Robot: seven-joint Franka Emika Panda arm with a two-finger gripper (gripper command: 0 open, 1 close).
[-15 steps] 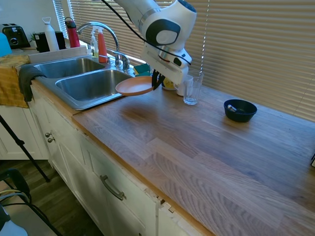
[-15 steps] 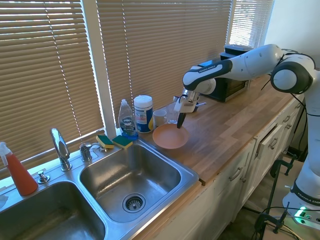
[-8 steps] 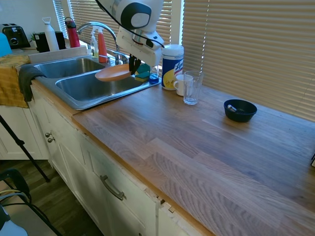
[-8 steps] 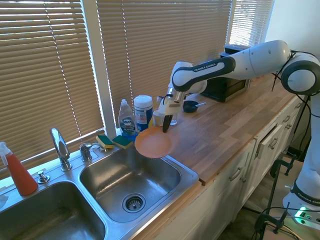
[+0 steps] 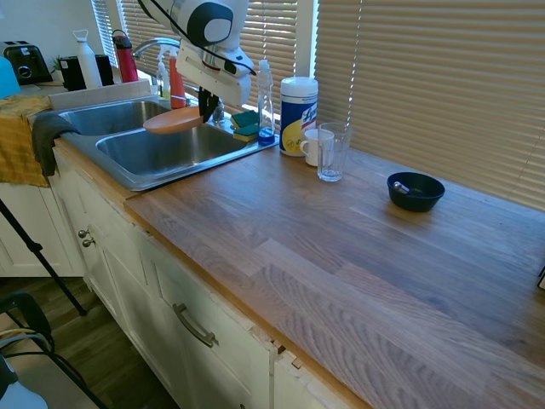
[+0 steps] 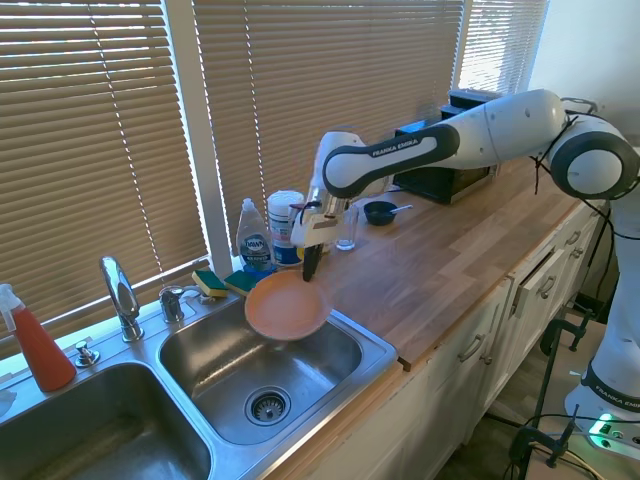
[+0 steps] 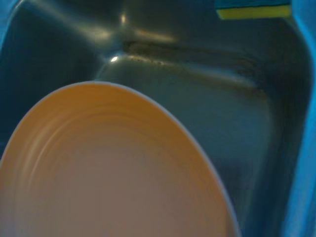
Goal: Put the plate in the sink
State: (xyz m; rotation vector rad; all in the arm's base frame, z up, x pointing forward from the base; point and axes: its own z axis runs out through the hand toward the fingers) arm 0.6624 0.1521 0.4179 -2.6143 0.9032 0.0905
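The plate will be let go by my gripper low in the basin point(image 5: 162, 168) beside the wooden counter, near the basin's front side. It still hangs well above the basin floor.
The salmon-orange plate point(image 5: 173, 119) point(image 6: 287, 306) hangs in the air over the sink point(image 5: 162, 152) point(image 6: 262, 355), the basin next to the wooden counter. My gripper point(image 5: 205, 108) point(image 6: 310, 268) is shut on the plate's rim at the side toward the counter. The plate is held roughly level, well above the basin floor. In the wrist view the plate point(image 7: 108, 173) fills the lower left, with the steel basin point(image 7: 237, 123) behind it.
A curved chrome faucet point(image 6: 120, 297) stands behind the basins. Green-yellow sponges point(image 6: 228, 283), a dish soap bottle point(image 6: 255, 240) and a wipes canister point(image 6: 286, 228) line the back edge. A mug, a glass point(image 5: 331, 153) and a dark blue bowl point(image 5: 415, 191) sit on the counter.
My gripper has carried the plate off the counter's edge and sideways out over the near basin, away from the mug and glass.
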